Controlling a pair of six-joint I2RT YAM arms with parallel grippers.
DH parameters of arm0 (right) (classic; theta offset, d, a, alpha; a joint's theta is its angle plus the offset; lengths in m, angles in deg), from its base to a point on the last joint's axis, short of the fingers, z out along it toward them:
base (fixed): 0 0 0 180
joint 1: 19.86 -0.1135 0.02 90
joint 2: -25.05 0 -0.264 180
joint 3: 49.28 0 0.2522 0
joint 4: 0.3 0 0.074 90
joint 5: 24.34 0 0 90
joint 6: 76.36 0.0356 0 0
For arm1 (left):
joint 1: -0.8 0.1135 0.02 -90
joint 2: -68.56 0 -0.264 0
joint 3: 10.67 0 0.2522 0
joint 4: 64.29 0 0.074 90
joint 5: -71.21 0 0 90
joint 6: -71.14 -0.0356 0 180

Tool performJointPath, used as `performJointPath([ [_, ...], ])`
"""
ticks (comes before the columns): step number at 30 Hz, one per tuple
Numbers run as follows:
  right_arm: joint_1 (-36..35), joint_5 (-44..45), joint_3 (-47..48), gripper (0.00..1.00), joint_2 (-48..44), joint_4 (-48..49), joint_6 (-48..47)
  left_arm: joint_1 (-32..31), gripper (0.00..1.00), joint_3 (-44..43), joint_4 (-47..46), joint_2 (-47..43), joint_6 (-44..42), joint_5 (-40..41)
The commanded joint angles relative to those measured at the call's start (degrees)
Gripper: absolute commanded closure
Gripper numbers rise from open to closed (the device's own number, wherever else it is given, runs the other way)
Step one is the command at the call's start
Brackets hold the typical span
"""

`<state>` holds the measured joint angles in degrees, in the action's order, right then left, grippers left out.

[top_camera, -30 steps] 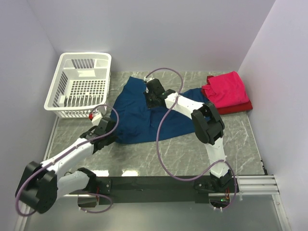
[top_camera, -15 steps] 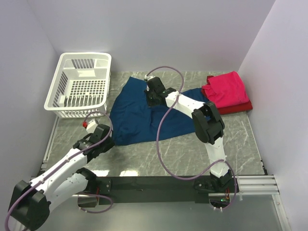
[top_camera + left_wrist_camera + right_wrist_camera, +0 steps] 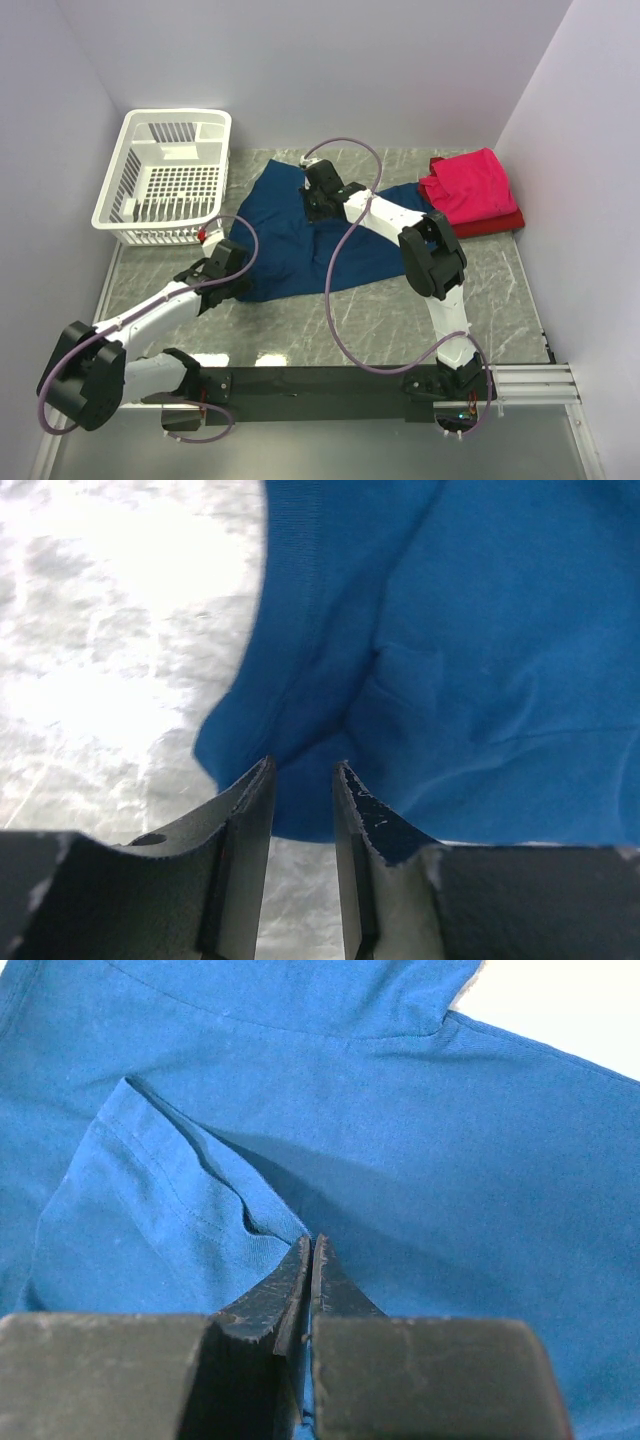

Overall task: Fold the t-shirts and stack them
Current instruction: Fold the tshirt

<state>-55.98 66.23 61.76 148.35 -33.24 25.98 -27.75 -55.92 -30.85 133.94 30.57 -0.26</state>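
The blue t-shirt is creased and bunched by its near corner, so my left gripper needs to pinch the corner's bottom edge [image 3: 304, 826] and pull it straight before the fold.
A navy blue t-shirt [image 3: 280, 235] lies spread on the marble table [image 3: 500, 290]. My left gripper [image 3: 240, 280] is at its near-left corner. In the left wrist view the left gripper [image 3: 302, 768] stands open, its tips just at the edge of the blue t-shirt [image 3: 460, 630], with bare table showing between the jaws. My right gripper [image 3: 315, 208] rests on the shirt's far middle. In the right wrist view the right gripper [image 3: 311, 1242] is shut, pinching a raised fold of the blue t-shirt [image 3: 420, 1140]. A folded pinkish-red t-shirt [image 3: 470, 185] lies on a darker red one [image 3: 500, 222] at the far right.
A white slotted basket [image 3: 165, 180] stands at the back left, close to the left arm's wrist. Walls close in on both sides and at the back. The right arm's cable [image 3: 335, 300] loops over the shirt's near edge.
My left gripper opened, drew back toward the near left, then came forward again to the shirt's corner. The right gripper has stayed shut in place.
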Motion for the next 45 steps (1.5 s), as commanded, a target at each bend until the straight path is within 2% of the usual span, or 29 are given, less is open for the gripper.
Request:
performJointPath([
  [1,0.3,0.4,2.0,1.00,1.5,-0.2,0.1,-0.2,0.64,-1.0,-5.8,0.2,-5.2,-3.0],
  [7,0.3,-0.1,2.3,1.00,1.9,-0.3,0.2,-0.2,0.60,0.0,-7.6,3.9,-6.6,-3.9],
  [12,0.3,0.2,2.3,1.00,1.9,-0.6,0.3,-0.2,0.61,-0.8,-6.9,7.1,-6.5,-4.1],
  [16,0.3,0.5,2.4,1.00,1.8,-0.7,0.2,-0.3,0.62,-0.1,-6.4,6.3,-5.7,-3.9],
  [22,0.3,0.3,2.7,1.00,2.2,-0.9,0.4,-0.3,0.74,0.6,-6.1,6.3,-5.3,-5.3],
  [29,0.3,0.2,2.7,1.00,2.1,-0.8,0.5,-0.6,0.76,1.3,-4.4,5.1,-5.0,-4.4],
  [30,0.3,0.1,2.7,1.00,2.0,-0.8,0.5,-0.6,0.90,1.3,-4.2,5.0,-4.7,-4.2],
  [31,0.3,0.0,2.6,1.00,2.0,-0.7,0.6,-0.6,0.99,1.4,-3.9,4.9,-4.3,-3.7],
  [45,0.4,1.2,3.7,1.00,2.4,-1.7,0.1,-0.6,0.99,0.6,3.5,-4.5,0.3,-0.1],
])
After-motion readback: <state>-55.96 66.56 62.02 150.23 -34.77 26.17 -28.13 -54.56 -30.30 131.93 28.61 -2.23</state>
